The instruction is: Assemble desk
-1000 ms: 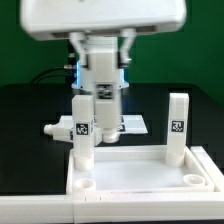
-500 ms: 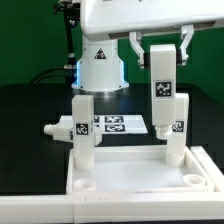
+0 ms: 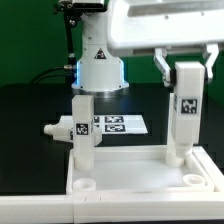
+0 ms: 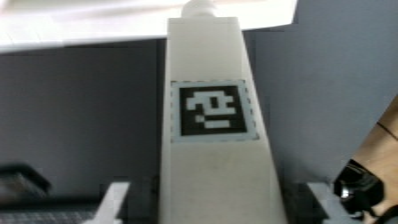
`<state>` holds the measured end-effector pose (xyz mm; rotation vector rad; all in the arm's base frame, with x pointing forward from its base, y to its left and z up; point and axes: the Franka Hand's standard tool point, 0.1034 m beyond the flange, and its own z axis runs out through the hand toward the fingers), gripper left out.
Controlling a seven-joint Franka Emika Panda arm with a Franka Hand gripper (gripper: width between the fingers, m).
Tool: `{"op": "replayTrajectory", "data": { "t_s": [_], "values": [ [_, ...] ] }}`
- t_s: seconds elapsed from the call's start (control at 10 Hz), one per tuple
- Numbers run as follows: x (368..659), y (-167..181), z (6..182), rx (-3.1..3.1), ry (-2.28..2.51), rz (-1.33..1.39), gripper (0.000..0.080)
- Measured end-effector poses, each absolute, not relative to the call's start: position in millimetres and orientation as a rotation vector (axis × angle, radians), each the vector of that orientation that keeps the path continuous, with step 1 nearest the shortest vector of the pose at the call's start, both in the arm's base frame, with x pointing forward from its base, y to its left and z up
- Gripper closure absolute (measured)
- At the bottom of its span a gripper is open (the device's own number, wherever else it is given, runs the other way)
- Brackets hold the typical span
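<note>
My gripper has the white tagged leg. It will let go of the leg upright in the tabletop's open front corner socket (image 3: 194, 181) nearest the hanging leg.
My gripper (image 3: 187, 68) is shut on the top of a white tagged leg (image 3: 187, 105) and holds it upright over the back right corner of the white tabletop (image 3: 140, 190). The leg's lower end hangs close to that corner, and a leg standing in the socket there shows partly behind it. In the wrist view the leg (image 4: 214, 120) fills the gap between my fingers (image 4: 118, 203). Another leg (image 3: 83, 135) stands in the back left corner socket. A further leg (image 3: 55, 128) lies on the table beside it.
The marker board (image 3: 122, 124) lies on the black table behind the tabletop. The white robot base (image 3: 100, 68) stands at the back. The tabletop's front corner sockets (image 3: 85, 184) are open.
My gripper has carried the leg from the middle, behind the left leg, towards the exterior view's right and somewhat lower, over the back right corner.
</note>
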<state>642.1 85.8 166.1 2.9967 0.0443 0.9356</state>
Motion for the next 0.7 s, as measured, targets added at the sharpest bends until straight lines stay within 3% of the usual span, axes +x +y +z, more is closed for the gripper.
{"op": "replayTrajectory", "data": {
  "t_s": [0.7],
  "values": [
    [638,104,155.3,3.057,0.036,0.820,0.0514]
  ]
}}
